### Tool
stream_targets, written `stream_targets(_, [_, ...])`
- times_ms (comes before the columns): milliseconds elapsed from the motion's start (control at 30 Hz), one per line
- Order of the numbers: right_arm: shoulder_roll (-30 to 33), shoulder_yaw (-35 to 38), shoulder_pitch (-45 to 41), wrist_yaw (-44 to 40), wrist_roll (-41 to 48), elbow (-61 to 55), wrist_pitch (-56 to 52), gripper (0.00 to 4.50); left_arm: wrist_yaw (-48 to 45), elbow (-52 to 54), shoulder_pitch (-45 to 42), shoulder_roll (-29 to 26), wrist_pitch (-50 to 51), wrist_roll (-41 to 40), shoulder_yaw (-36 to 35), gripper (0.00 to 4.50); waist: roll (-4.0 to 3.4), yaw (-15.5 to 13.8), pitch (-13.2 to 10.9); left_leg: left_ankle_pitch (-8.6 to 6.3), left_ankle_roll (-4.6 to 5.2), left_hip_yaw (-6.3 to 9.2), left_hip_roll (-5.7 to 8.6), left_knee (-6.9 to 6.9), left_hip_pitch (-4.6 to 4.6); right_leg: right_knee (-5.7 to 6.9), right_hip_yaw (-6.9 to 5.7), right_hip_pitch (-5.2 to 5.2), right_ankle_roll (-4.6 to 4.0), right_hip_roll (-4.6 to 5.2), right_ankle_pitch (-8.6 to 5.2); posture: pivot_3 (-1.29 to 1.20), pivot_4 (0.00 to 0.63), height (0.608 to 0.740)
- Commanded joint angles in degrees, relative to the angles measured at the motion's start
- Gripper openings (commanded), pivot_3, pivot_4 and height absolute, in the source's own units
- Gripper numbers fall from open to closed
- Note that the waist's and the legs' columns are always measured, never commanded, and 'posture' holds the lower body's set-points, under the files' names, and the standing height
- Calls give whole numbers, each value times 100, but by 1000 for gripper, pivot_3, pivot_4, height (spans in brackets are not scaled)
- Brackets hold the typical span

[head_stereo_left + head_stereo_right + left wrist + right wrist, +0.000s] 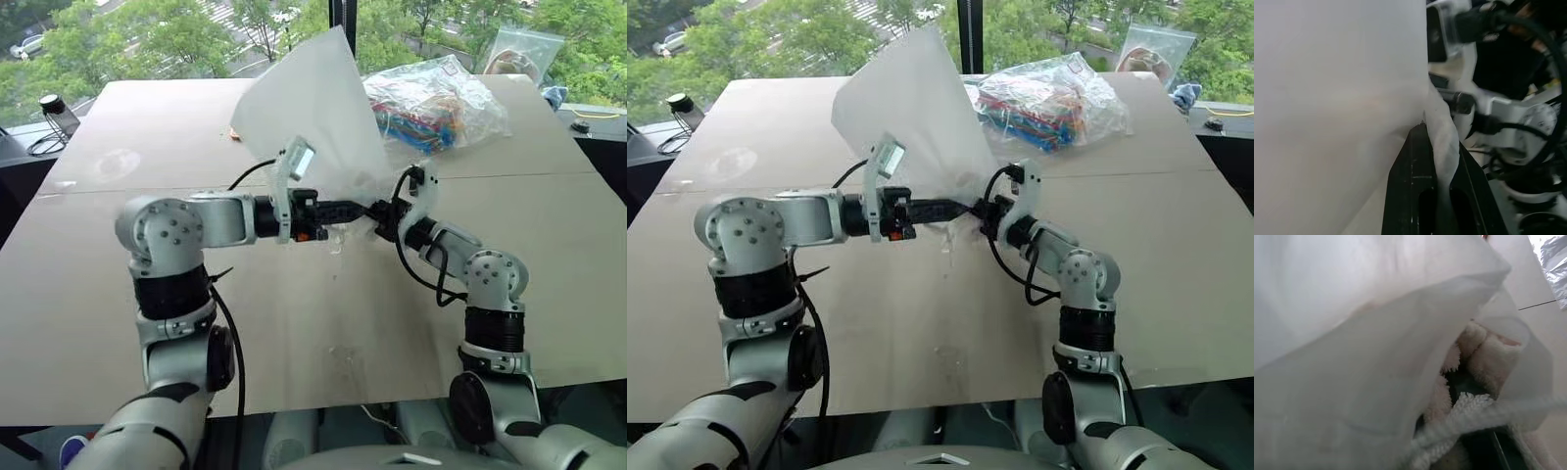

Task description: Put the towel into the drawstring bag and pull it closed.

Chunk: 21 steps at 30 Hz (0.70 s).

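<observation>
Next, my right gripper lets go of the towel inside the drawstring bag on the table before the clear plastic bag (355, 232).
The white drawstring bag (313, 108) is held up off the table, its thin body standing above both grippers. My left gripper (364, 211) points toward the right one and is shut on a bunched edge of the bag (1442, 142), pinched between its black fingers (1413, 186). Right beside it, my right gripper (384, 217) faces the left one at the bag's lower edge. In the right wrist view the off-white towel (1484, 352) sits in the bag's open mouth (1352, 357), close in front of the gripper, whose fingers are covered by cloth.
A clear plastic bag of colourful items (436, 103) lies on the table just behind and to the right of the raised bag. Another plastic pouch (524, 54) leans at the back right. A small black-capped bottle (57, 113) stands off the table's far left corner.
</observation>
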<state>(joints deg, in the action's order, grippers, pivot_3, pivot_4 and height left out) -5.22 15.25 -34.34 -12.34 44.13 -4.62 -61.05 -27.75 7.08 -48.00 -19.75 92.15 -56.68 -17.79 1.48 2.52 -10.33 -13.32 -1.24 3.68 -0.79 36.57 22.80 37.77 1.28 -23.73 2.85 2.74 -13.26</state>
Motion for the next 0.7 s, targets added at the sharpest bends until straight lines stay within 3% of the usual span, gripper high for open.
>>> stream_targets(33, [-298,400,-219,103,891,-119,-66,19,581,-494,-166,20,35,-1402,-182,0,0,3,0,0,0,2,-1,0,0,1,-1,0,0,0,0,0,150,740])
stream_targets(133, [-535,389,-243,161,1251,-82,-51,19,1177,-745,-82,63,35,-2098,-156,0,0,-3,0,0,0,0,-1,0,0,4,2,-1,0,1,0,0,150,740])
stream_targets(333, [-158,-1009,57,-399,260,-326,699,19,2445,-1135,133,141,-189,-3360,-148,0,-1,0,0,0,0,-3,1,1,-2,6,5,-2,0,1,0,0,150,740])
stream_targets(467, [-560,127,-21,-189,2050,-90,371,19,2951,-1005,353,-170,-422,-3752,57,0,0,-21,0,0,0,-2,1,4,2,6,4,-2,-1,4,1,0,150,740])
stream_targets(700, [149,76,440,-107,2919,-410,-285,18,2545,-787,352,-1106,-731,-3109,297,0,-3,-16,-1,0,0,-1,5,4,2,5,2,-2,-2,4,0,0,150,740])
